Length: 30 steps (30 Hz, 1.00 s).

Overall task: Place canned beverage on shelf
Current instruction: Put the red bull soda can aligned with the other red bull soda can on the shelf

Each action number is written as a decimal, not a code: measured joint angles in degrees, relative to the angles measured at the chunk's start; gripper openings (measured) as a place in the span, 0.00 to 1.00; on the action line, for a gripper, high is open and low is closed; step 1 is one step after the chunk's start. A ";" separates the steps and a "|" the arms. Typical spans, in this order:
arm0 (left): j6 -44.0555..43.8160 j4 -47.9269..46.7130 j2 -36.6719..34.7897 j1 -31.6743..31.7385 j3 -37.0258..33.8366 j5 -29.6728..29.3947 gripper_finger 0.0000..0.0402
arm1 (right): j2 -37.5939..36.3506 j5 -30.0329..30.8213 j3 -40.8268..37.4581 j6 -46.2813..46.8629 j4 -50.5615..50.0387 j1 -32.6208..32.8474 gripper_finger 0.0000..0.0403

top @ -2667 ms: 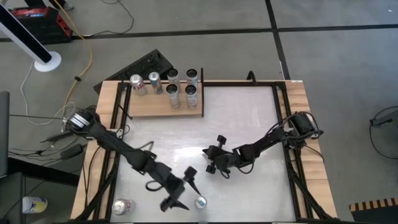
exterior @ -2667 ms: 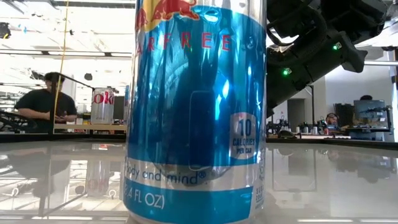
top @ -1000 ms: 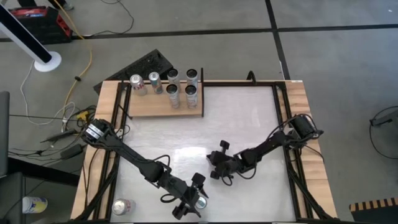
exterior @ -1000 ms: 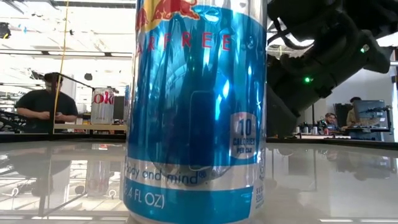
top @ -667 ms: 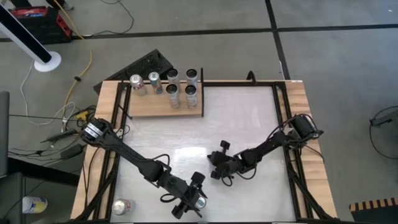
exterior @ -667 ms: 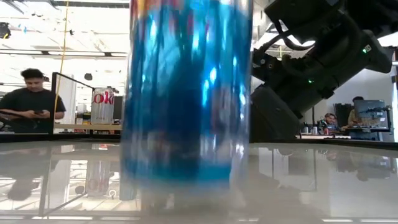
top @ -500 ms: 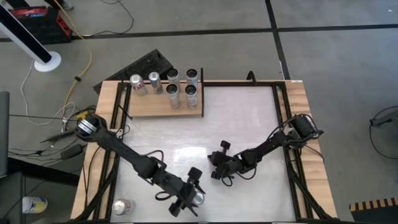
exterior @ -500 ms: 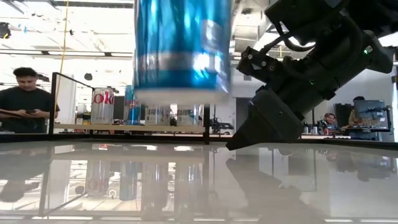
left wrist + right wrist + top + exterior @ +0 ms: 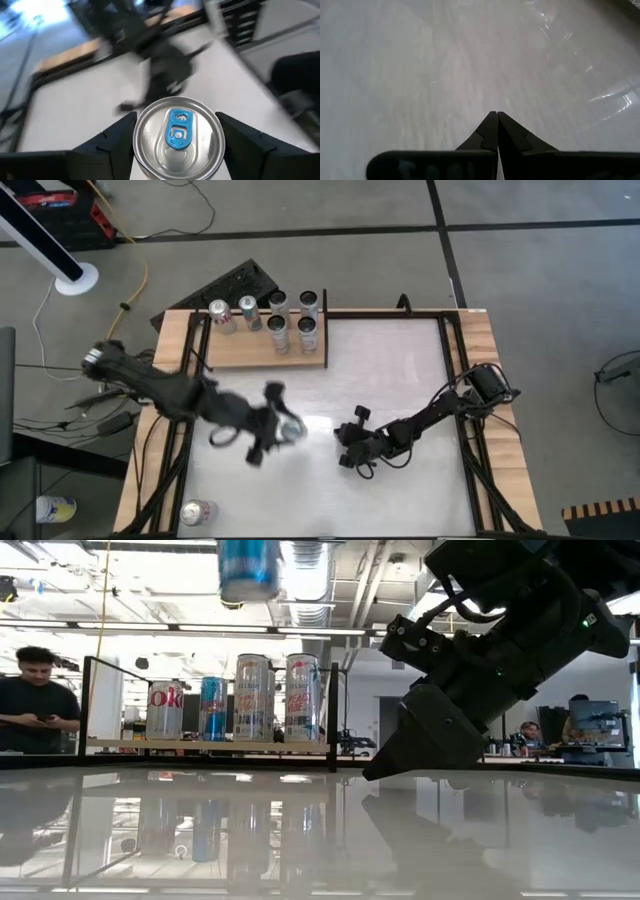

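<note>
The robot's left gripper needs to release the blue canned beverage in front of the other blue can on the shelf (image 9: 255, 351).
A blue canned beverage (image 9: 250, 568) with a silver top (image 9: 177, 137) hangs high above the white table, and my left gripper (image 9: 279, 427) is shut on it over the table's middle. The shelf (image 9: 232, 354), a pale wooden board at the far left, carries several upright cans (image 9: 262, 697). My right gripper (image 9: 496, 115) is shut on nothing and rests low over the table's centre (image 9: 345, 448). My left gripper pinches the can between its two fingers (image 9: 116, 141), one on each opposite side of the wall just below the top rim (image 9: 137, 146). The fingers come from the table's left, slanting slightly down. The can is upright and lifted clear of the table.
One more can (image 9: 197, 512) lies at the table's near left corner. Wooden strips (image 9: 487, 380) and cables run along both sides of the table. A person (image 9: 35, 690) stands beyond the far edge. The white tabletop (image 9: 400, 370) lies bare right of the shelf.
My left gripper has taken hold of the blue can at the table's near edge, lifted it clear, and carried it up and toward the far edge and the left, in the direction of the shelf. The can has stayed upright. My right gripper has stayed still.
</note>
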 joint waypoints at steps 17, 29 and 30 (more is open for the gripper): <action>3.18 1.09 -33.25 34.21 -25.12 7.61 0.55 | -0.02 -0.02 0.00 0.00 0.11 -0.70 0.07; 9.84 -2.62 -27.86 56.99 -25.77 22.08 0.55 | -0.04 -0.07 0.00 0.00 0.03 -1.42 0.07; 11.17 -2.54 -27.10 58.50 -25.77 23.09 0.55 | -0.04 -0.05 0.00 0.00 -0.06 -1.30 0.07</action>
